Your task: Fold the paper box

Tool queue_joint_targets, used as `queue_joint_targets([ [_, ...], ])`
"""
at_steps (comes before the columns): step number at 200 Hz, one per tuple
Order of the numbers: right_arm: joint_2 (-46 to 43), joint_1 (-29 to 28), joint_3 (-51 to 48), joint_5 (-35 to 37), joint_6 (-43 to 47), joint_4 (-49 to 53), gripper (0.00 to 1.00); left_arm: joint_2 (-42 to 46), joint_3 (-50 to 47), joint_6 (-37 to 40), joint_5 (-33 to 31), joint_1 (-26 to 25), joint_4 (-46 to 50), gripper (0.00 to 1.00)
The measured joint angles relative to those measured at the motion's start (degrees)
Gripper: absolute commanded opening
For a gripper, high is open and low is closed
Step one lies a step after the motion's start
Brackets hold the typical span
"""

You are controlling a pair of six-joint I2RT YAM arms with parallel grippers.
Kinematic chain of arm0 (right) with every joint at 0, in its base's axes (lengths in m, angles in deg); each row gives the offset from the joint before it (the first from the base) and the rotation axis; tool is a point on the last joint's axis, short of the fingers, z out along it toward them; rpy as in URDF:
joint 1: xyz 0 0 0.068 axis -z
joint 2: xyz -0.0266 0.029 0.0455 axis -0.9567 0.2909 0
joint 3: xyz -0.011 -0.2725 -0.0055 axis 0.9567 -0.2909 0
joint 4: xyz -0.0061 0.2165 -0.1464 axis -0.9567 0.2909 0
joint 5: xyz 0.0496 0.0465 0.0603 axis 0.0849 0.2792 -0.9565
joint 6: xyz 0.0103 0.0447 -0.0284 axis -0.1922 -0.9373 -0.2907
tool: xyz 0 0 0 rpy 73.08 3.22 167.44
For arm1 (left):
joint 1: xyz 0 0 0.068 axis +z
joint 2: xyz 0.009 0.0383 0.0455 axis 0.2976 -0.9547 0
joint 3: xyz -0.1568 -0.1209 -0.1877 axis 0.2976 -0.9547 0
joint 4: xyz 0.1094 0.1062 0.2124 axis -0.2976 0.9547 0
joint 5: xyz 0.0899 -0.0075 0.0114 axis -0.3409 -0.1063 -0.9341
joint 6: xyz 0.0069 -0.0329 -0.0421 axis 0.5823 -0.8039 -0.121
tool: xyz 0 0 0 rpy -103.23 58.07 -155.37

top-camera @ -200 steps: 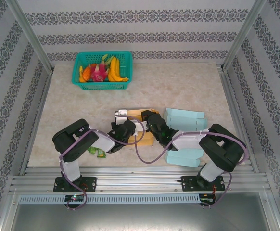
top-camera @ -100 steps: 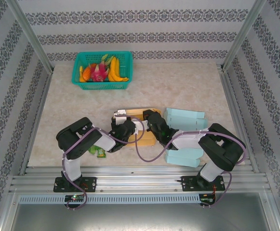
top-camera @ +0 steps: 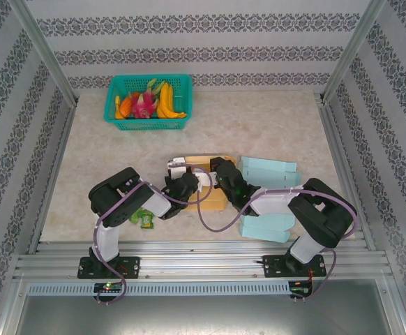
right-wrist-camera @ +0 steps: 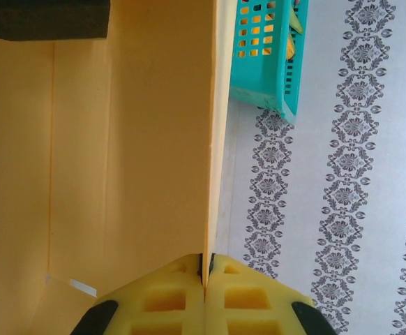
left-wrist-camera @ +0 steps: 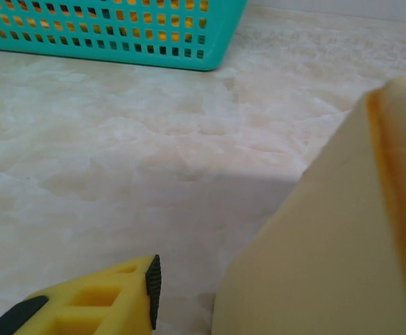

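Observation:
The box's near side slants inward, away from the left gripper's outer finger, so the robot's left gripper needs to open, bring the box upright and grip its top edge (left-wrist-camera: 386,174).
The paper box (top-camera: 215,199) is a yellow-orange card sheet, partly raised, lying mid-table between both wrists. My right gripper (right-wrist-camera: 206,269) is shut on the edge of an upright box wall (right-wrist-camera: 154,139), which runs straight up from its fingertips. My right gripper (top-camera: 221,176) reaches the box from the right. My left gripper (top-camera: 188,183) is at the box's left side. In the left wrist view one yellow finger (left-wrist-camera: 98,303) shows at lower left, its black pad apart from a cream box flap (left-wrist-camera: 328,244) that hides the other finger.
A teal basket (top-camera: 149,120) of toy fruit stands at the back left, and its wall (left-wrist-camera: 119,31) is far ahead of the left wrist. Flat light-blue box blanks (top-camera: 269,171) lie right of the box, another (top-camera: 266,227) near the front. A green item (top-camera: 142,218) sits by the left arm.
The left arm's elbow has swung right, closer to the box. The right gripper has stayed clamped on the box wall.

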Motion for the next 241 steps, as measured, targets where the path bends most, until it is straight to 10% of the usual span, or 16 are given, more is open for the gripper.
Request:
queue_joint_targets([
  [241, 0.7, -0.5, 1.7, -0.4, -2.1, 2.0, 0.0, 1.0, -6.8, 7.5, 13.1, 4.9, -10.1, 0.49],
])
